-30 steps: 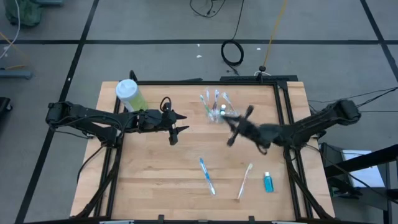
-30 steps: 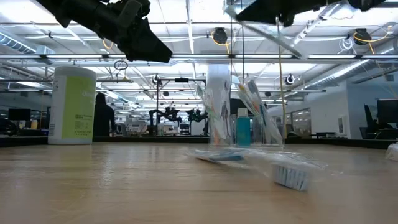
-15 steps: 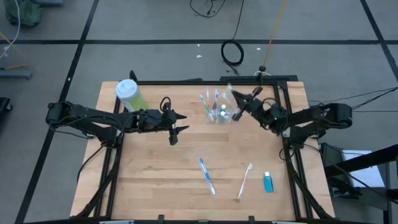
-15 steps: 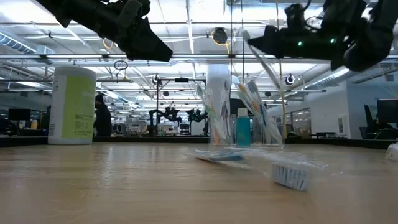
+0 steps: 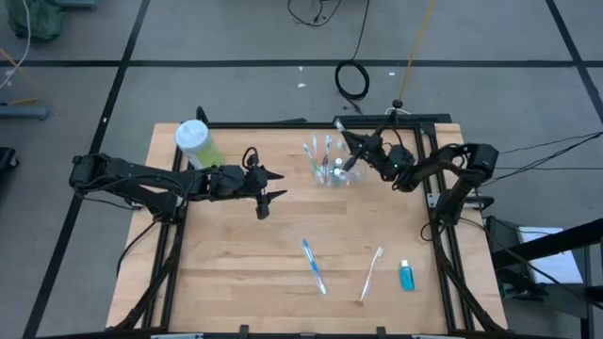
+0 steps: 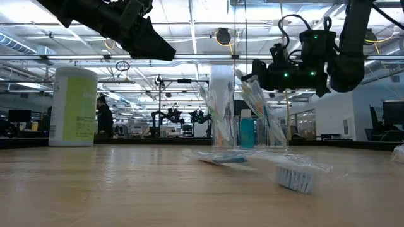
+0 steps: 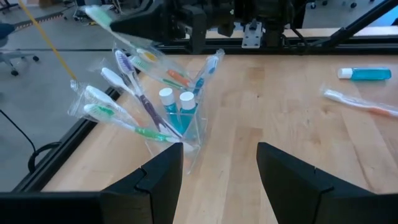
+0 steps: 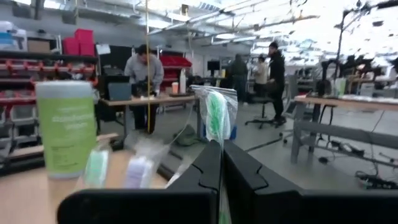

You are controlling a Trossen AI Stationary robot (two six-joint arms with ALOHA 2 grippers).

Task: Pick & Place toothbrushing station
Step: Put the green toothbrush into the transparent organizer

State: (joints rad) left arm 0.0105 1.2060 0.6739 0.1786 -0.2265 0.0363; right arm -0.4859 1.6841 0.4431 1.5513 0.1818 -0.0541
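The toothbrush's green head sticks up high above the cup. Next, my right gripper opens, pulls back and regrips the toothbrush [image 5: 350, 162] to set it down deeper.
A small clear cup [image 5: 327, 169] stands at the table's far middle. It holds several wrapped toothbrushes and two white-capped teal tubes [image 7: 175, 106]. My right gripper [image 5: 346, 144] hovers just above and to the right of the cup, shut on a wrapped toothbrush with a green head [image 8: 216, 115]. My left gripper [image 5: 268, 190] hangs open and empty above the table, left of the cup; the cup is just beyond its left finger in the left wrist view [image 7: 221, 168]. A blue toothbrush [image 5: 314, 266], a white toothbrush [image 5: 371, 273] and a teal tube [image 5: 406, 275] lie flat near the front. My right gripper pinches the wrapped toothbrush between its two shut fingers, on the handle just below the head [image 8: 219, 146]. The green head [image 7: 98, 14] sticks out past the fingertips. The brush is tilted and lifted off the table; its lower end slants toward the cup, hidden among the other brushes.
A tall green bottle with a white cap [image 5: 196, 141] stands at the far left corner. Black frame rails [image 5: 429, 179] run along the table's edges. Bare wood lies in the middle, between the cup and the loose items at the front.
My right gripper has carried the wrapped toothbrush from the table's middle right toward the far edge, ending beside and above the cup. It has turned as the arm swung back, and the brush has come down toward the brushes in the cup.
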